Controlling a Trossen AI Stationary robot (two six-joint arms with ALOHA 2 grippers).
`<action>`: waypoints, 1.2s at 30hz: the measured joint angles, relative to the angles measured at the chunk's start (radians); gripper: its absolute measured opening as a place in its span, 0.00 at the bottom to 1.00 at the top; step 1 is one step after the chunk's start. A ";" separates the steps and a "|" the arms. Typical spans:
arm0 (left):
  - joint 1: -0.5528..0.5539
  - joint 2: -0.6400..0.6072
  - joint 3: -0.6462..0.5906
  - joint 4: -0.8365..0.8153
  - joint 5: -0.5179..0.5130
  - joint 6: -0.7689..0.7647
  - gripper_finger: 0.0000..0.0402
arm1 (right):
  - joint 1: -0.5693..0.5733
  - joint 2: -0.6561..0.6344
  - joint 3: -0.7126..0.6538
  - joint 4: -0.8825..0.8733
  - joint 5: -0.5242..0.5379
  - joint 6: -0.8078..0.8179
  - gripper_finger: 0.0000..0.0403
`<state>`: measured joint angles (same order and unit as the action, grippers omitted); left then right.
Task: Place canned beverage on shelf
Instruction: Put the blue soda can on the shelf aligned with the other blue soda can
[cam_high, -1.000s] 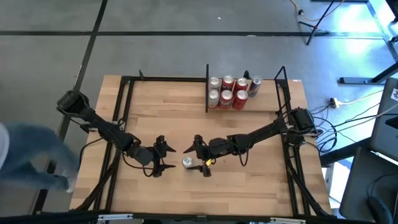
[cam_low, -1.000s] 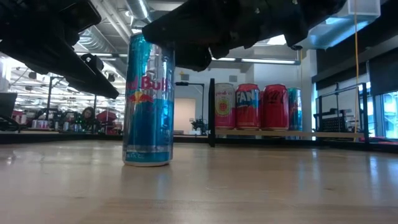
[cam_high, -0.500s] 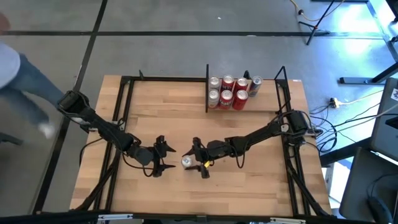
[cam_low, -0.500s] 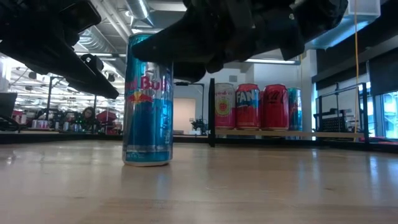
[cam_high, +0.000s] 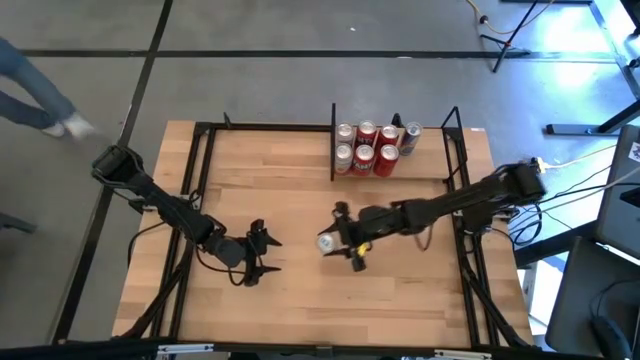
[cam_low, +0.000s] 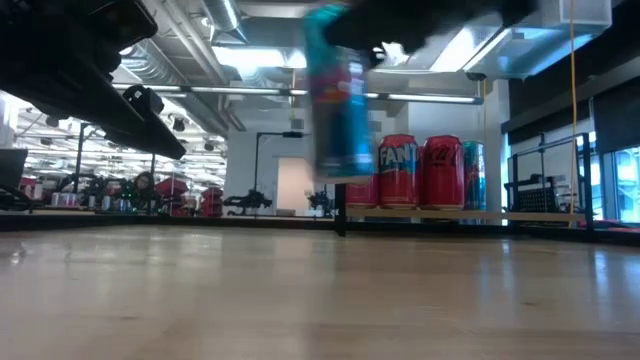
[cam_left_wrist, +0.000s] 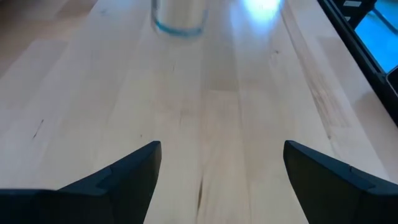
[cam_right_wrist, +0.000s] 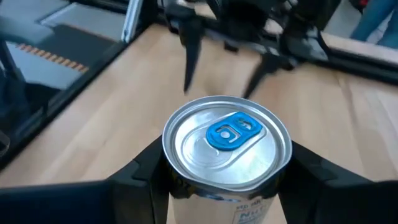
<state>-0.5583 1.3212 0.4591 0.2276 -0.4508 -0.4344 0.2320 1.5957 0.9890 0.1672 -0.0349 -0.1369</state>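
My right gripper will stand the beverage can on the bare wood (cam_high: 369, 236) in front of the shelf's red cans.
A slim blue-and-silver beverage can (cam_high: 326, 241) hangs above the table's middle, blurred and well off the wood in the low view (cam_low: 338, 95). My right gripper (cam_high: 342, 239) is shut on it. The can's silver top with a blue tab (cam_right_wrist: 227, 140) fills the right wrist view. The shelf (cam_high: 432, 152), at the far right behind a black divider plate (cam_high: 332, 140), holds several cans (cam_high: 375, 146). My left gripper (cam_high: 268, 254) stands open over bare wood to the left of the can, with nothing between its fingers (cam_left_wrist: 127, 171). My right gripper pinches the can's upper wall (cam_right_wrist: 171, 183), just under the rim, between its two fingers (cam_right_wrist: 314, 171), one on each side. The fingers reach in from the table's right, slanting a little down. The can is upright and lifted clear of the table.
Black frame rails (cam_high: 195, 180) run along the table's left, far and right sides. The shelf's cans show beyond the lifted one in the low view (cam_low: 420, 172). A person's legs (cam_high: 35, 95) cross the floor beyond the far left corner. Bare wood lies between the can and the shelf.
My right gripper has taken hold of the can, which stood on the table, and lifted it clear. It has carried the can up and toward the table's right, nearer the shelf. The can stays upright. A person has walked past the table's left side.
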 joint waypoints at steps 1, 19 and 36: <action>0.000 0.000 0.000 -0.001 0.000 0.000 0.80 | -0.007 -0.042 -0.032 -0.018 -0.002 -0.002 0.49; 0.002 0.000 0.000 0.004 -0.010 0.000 0.80 | -0.300 -0.857 -0.488 -0.349 0.046 0.062 0.49; 0.002 -0.001 0.000 0.090 -0.018 0.105 0.80 | -0.347 -0.733 -0.677 0.112 -0.366 0.133 0.49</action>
<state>-0.5568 1.3206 0.4595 0.3173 -0.4686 -0.3294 -0.1147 0.8625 0.3124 0.2796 -0.4008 -0.0036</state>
